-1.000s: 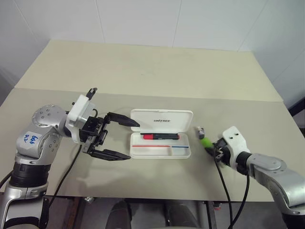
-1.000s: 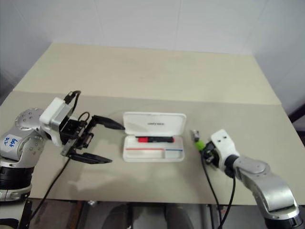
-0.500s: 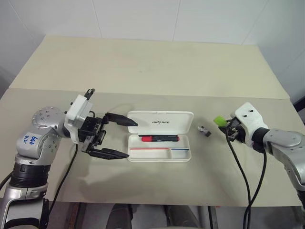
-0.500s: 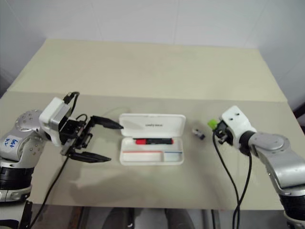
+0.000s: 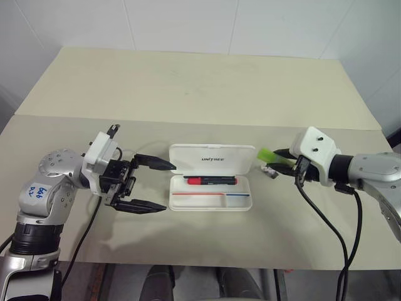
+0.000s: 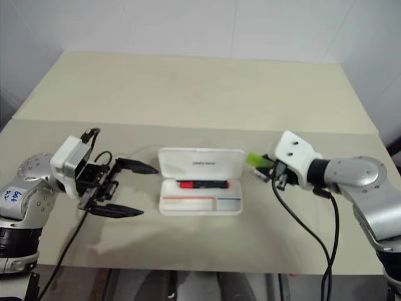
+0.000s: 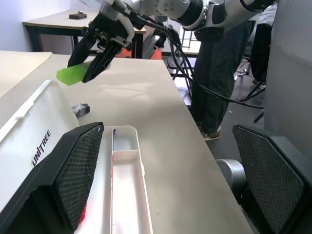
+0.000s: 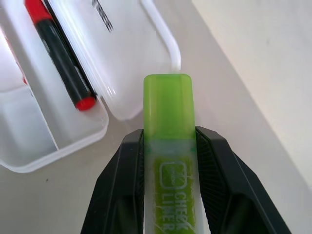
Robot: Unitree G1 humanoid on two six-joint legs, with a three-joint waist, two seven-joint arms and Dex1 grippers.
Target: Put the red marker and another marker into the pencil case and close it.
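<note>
My right gripper should put the light-green highlighter down in the pencil case's long front compartment [image 5: 197, 201], placing it along the red line.
The white pencil case [image 5: 213, 157] lies open in the middle of the table, its lid folded back. In its tray lies the red marker [image 5: 210, 180], also visible in the right wrist view [image 8: 61, 53]. My right gripper [image 5: 280, 160] is shut on the light-green highlighter [image 5: 265, 153], the other marker. It hovers above the table just right of the case's lid, and the highlighter's free end [image 8: 168, 97] points at the case [image 8: 126, 83]. My left gripper [image 5: 170, 186] stands open at the case's left end with nothing between its fingers [image 7: 73, 170].
A small dark and grey piece [image 5: 270, 170] lies on the table right of the case, below the right gripper. A seam [image 5: 188, 120] crosses the beige table behind the case. In the left wrist view a person's legs [image 7: 214, 87] stand beyond the table's edge.
My right gripper has lifted the green highlighter off the table, rolled, and carried it left towards the case. The left gripper has kept still and open.
</note>
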